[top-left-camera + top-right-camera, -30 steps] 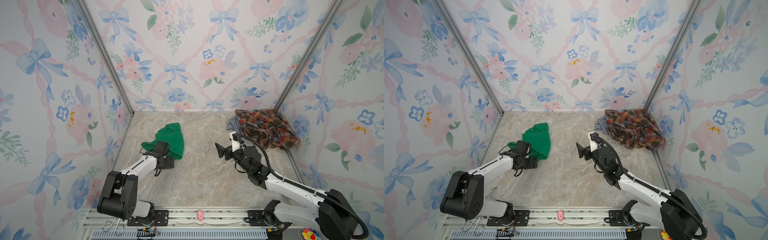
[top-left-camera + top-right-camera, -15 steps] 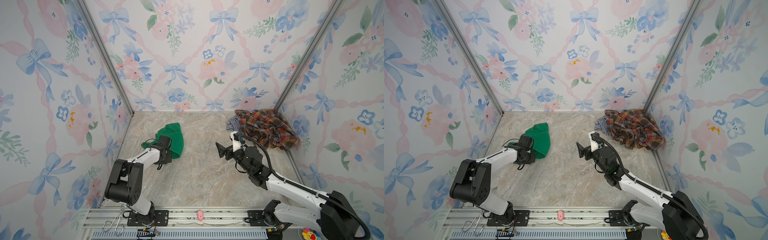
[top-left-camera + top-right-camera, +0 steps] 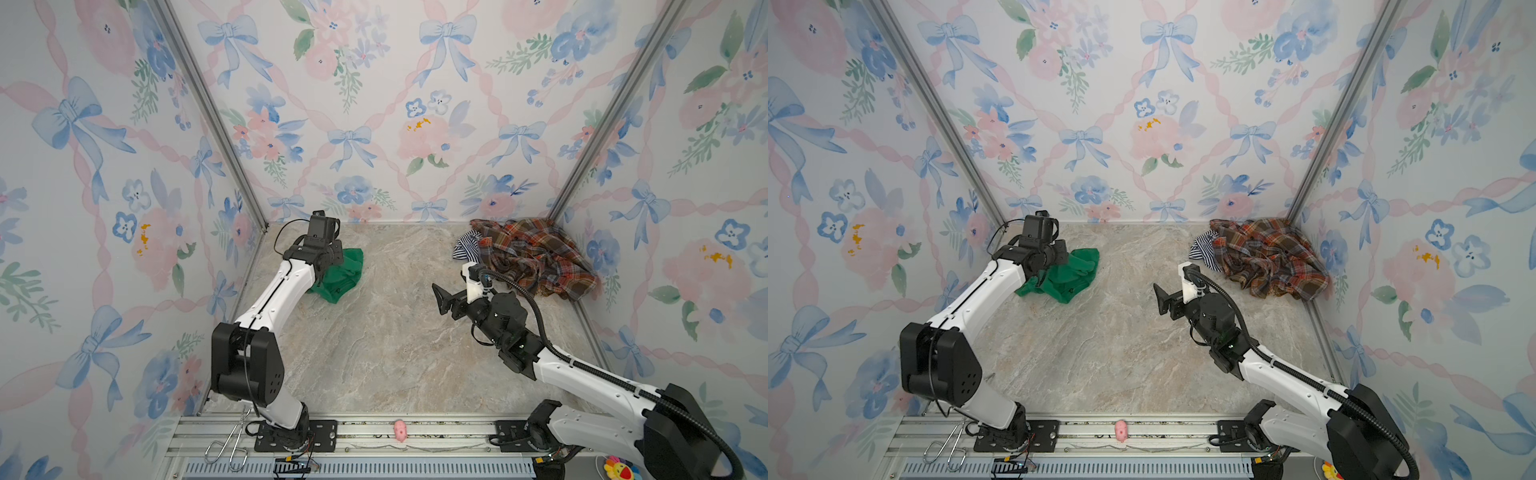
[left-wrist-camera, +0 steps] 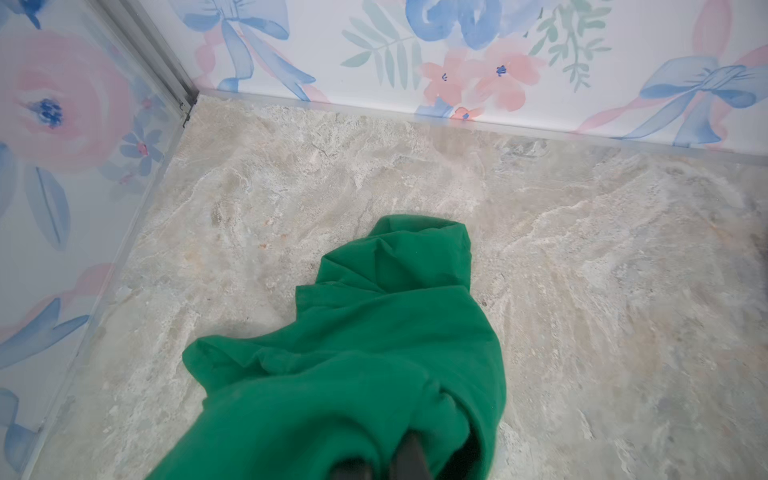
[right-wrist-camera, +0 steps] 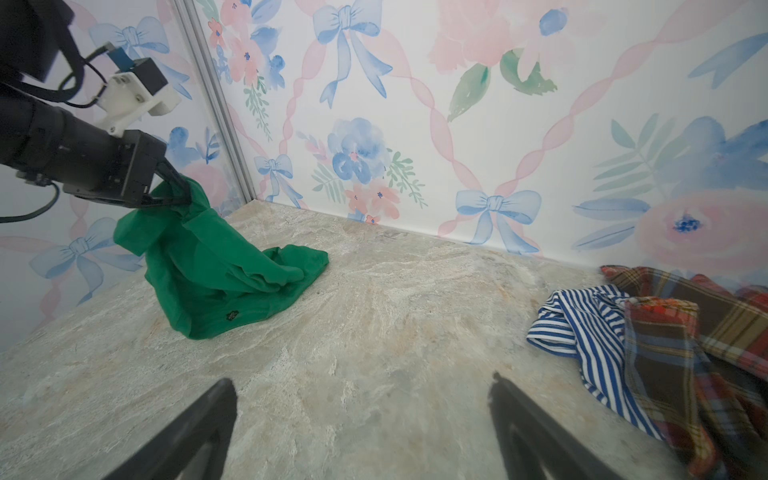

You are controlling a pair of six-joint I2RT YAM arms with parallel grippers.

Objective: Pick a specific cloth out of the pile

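Observation:
With my left gripper on the green cloth's upper edge and the rest trailing on the floor, I next lower that edge and take the green cloth's middle (image 3: 341,274).
The cloth (image 3: 344,277) (image 3: 1079,274) is plain bright green and lies at the back left of the marble floor, apart from the pile. My left gripper (image 3: 338,259) (image 5: 183,193) is shut on its upper edge. One end hangs lifted from the jaws while the rest trails on the floor (image 5: 216,270) (image 4: 395,332). The pile sits in the back right corner: a plaid shirt (image 3: 536,257) (image 5: 685,332) with a navy-and-white striped cloth (image 3: 465,245) (image 5: 582,328) at its left edge. My right gripper (image 3: 440,299) (image 5: 361,399) hovers open and empty over bare floor, left of the pile.
Flowered walls close in the floor on the left, back and right. A metal rail (image 3: 449,428) runs along the front edge with a small pink toy (image 3: 400,430) on it. Metal tongs (image 3: 228,444) lie at the front left.
My left gripper has closed on the green cloth and risen toward the back wall, pulling one end of it up. The right arm has hardly moved.

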